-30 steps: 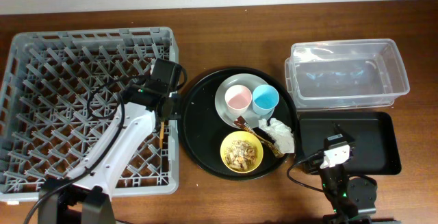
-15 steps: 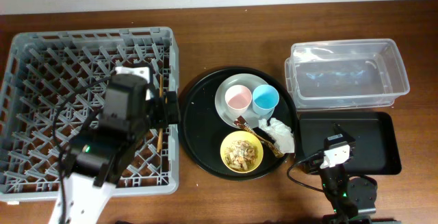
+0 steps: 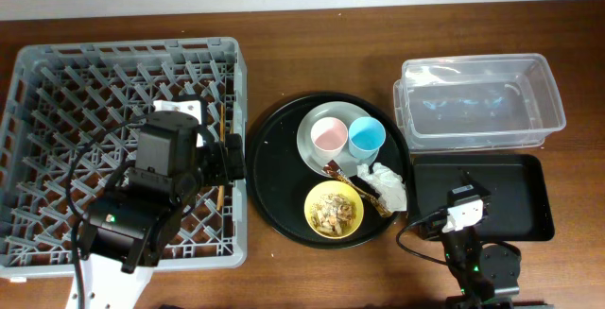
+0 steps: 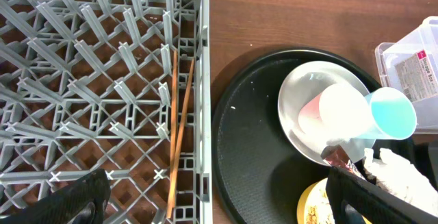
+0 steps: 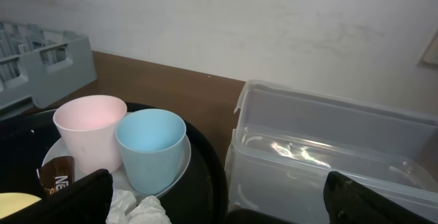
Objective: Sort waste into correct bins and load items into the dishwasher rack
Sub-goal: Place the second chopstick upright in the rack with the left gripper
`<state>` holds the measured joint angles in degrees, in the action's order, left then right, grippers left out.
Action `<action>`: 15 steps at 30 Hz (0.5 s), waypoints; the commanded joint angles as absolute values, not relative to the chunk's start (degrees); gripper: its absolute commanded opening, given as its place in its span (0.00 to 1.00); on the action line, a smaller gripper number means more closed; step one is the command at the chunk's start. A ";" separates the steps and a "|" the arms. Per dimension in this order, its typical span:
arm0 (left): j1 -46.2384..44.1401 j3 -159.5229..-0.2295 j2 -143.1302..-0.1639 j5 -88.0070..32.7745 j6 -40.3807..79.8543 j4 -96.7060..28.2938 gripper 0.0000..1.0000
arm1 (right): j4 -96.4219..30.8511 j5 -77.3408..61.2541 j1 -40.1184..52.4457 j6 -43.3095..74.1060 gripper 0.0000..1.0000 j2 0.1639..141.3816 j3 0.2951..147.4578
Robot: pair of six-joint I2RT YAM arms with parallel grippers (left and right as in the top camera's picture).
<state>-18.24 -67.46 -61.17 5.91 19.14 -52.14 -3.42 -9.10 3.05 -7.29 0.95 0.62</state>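
The pink cup's rim (image 3: 319,145) (image 5: 72,127), next to the blue cup on the pale plate, is the next place my right gripper should go to and close on.
Two wooden chopsticks (image 4: 179,125) lie loose inside the grey dishwasher rack (image 3: 57,92), along its right wall. My left gripper (image 4: 219,203) hovers open above them, holding nothing. On the round black tray (image 3: 274,172) a pale plate (image 3: 310,148) carries a pink cup (image 3: 328,137) and a blue cup (image 3: 366,136). Beside them are a crumpled napkin (image 3: 386,184), a brown wrapper (image 3: 352,179) and a yellow bowl (image 3: 312,205) with food scraps (image 3: 334,211). My right gripper (image 5: 219,207) is open and empty, low over the black rectangular tray (image 3: 515,191), facing the clear tub (image 3: 477,101).
The rack fills the left of the table, and its right wall stands close to the round tray's rim. The clear tub and the black rectangular tray lie side by side at the right. Bare brown tabletop (image 3: 312,54) shows behind the round tray.
My left gripper has opened and let go of the chopsticks, which now rest in the rack. The left arm has lifted and pulled back. The right arm has not moved.
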 commanded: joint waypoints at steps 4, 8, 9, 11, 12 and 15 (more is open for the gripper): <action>-18.31 -68.36 -60.69 5.34 19.70 -52.21 0.99 | -3.66 -9.26 2.94 -6.61 0.99 1.17 0.32; -18.31 -68.36 -60.69 5.34 19.70 -52.21 0.99 | -3.68 -9.28 2.94 -6.61 0.99 1.21 0.32; -18.31 -68.36 -60.69 5.34 19.70 -52.21 0.99 | -3.68 -9.28 2.94 -6.61 0.99 1.21 0.32; -18.31 -68.36 -60.69 5.34 19.70 -52.21 0.99 | -3.68 -9.28 2.94 -6.61 0.99 1.21 0.32; -18.31 -68.36 -60.69 5.34 19.70 -52.21 0.99 | -3.68 -9.26 2.94 -6.61 0.99 1.21 0.32; -18.31 -68.36 -60.69 5.34 19.70 -52.21 0.99 | 3.79 -12.49 2.98 -8.49 0.99 1.21 0.34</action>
